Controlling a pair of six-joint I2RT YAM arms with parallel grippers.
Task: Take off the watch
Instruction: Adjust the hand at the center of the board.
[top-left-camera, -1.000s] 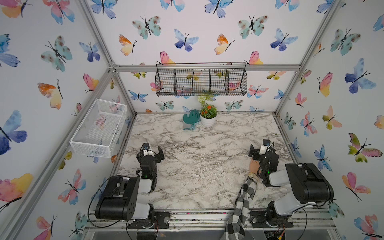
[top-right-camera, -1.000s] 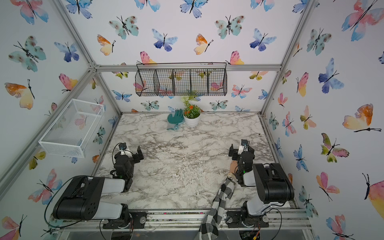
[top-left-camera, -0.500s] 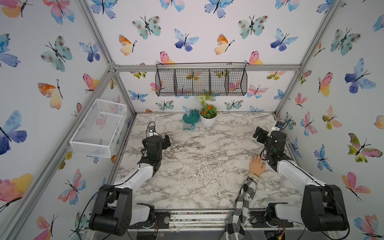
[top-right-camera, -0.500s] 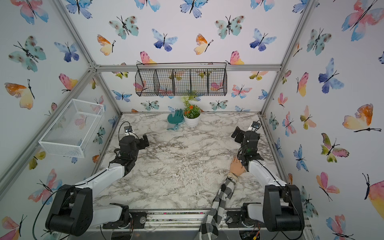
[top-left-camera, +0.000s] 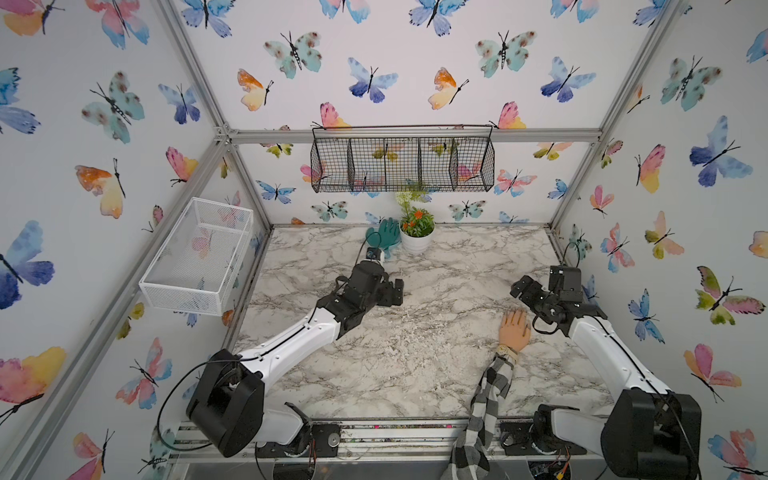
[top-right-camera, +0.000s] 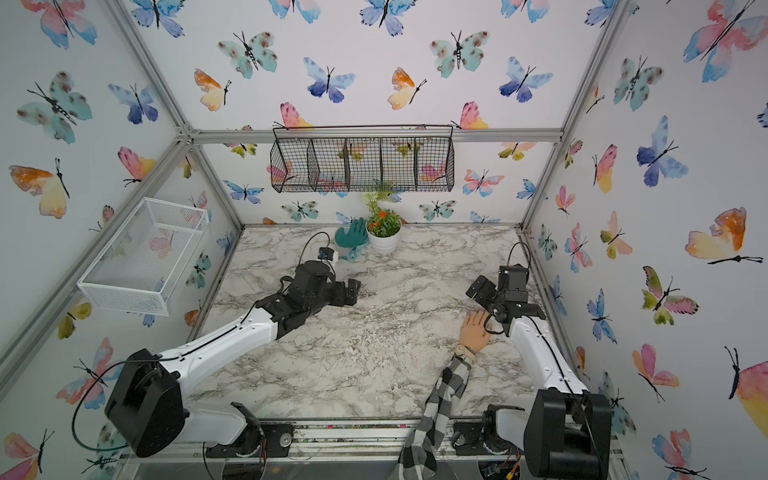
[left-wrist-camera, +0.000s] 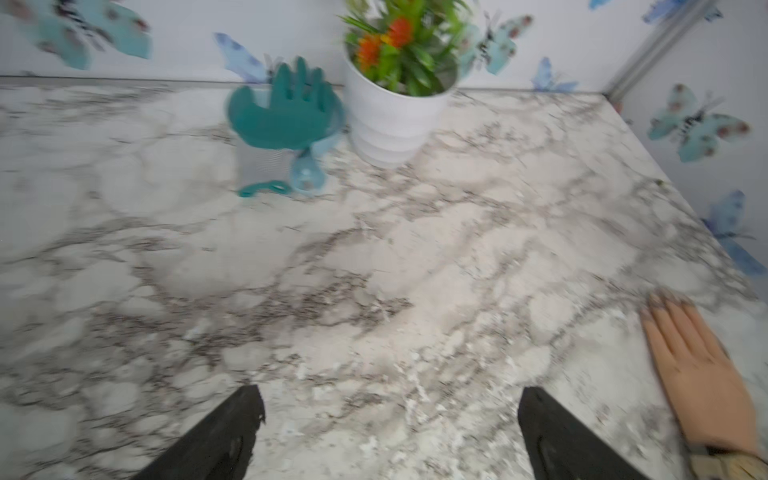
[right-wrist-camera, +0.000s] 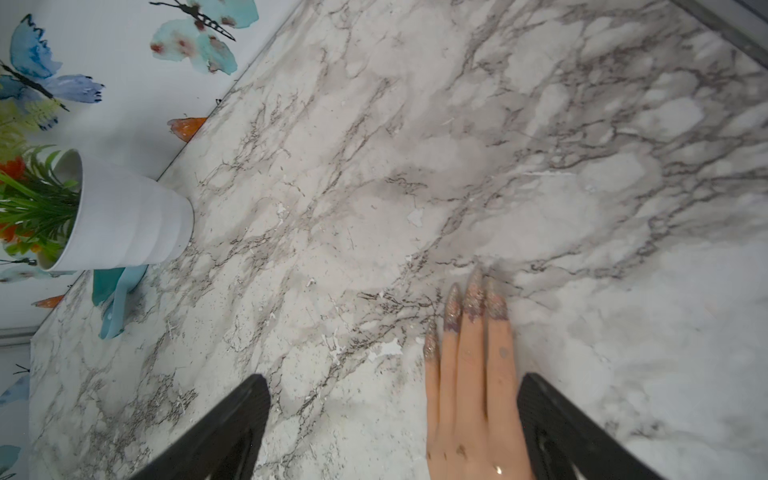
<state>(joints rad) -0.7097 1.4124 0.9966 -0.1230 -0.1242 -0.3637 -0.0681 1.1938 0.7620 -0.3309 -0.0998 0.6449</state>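
Note:
I should next grab the mannequin hand with my right gripper on its thumb side, close to the thumb's base (top-left-camera: 524, 340).
The mannequin hand (top-left-camera: 514, 330) (top-right-camera: 474, 330) lies flat on the marble table (top-left-camera: 415, 357), fingers pointing to the back. The watch (top-left-camera: 505, 351) (top-right-camera: 464, 352), small with a pale strap, sits on its wrist just above the black-and-white checked sleeve (top-left-camera: 490, 386). My right gripper (top-left-camera: 530, 299) (right-wrist-camera: 392, 379) hovers open above the fingertips. In the right wrist view the hand (right-wrist-camera: 469, 395) lies between the jaws, close to one finger (right-wrist-camera: 552, 415); the watch is out of that view. My left gripper (top-left-camera: 397, 293) (left-wrist-camera: 389, 390) is open and empty over the table's middle, with the hand (left-wrist-camera: 698, 374) far to its side.
A white flower pot (top-left-camera: 417, 239) and a teal glove-shaped thing (top-left-camera: 386, 237) stand at the back edge. A black wire basket (top-left-camera: 401, 160) hangs on the back wall. A white wire basket (top-left-camera: 199, 257) hangs on the left wall.
Both arms have stretched out from their folded pose at the front. The right gripper went back, then came over the hand's fingertips. The left gripper moved toward the table's middle.

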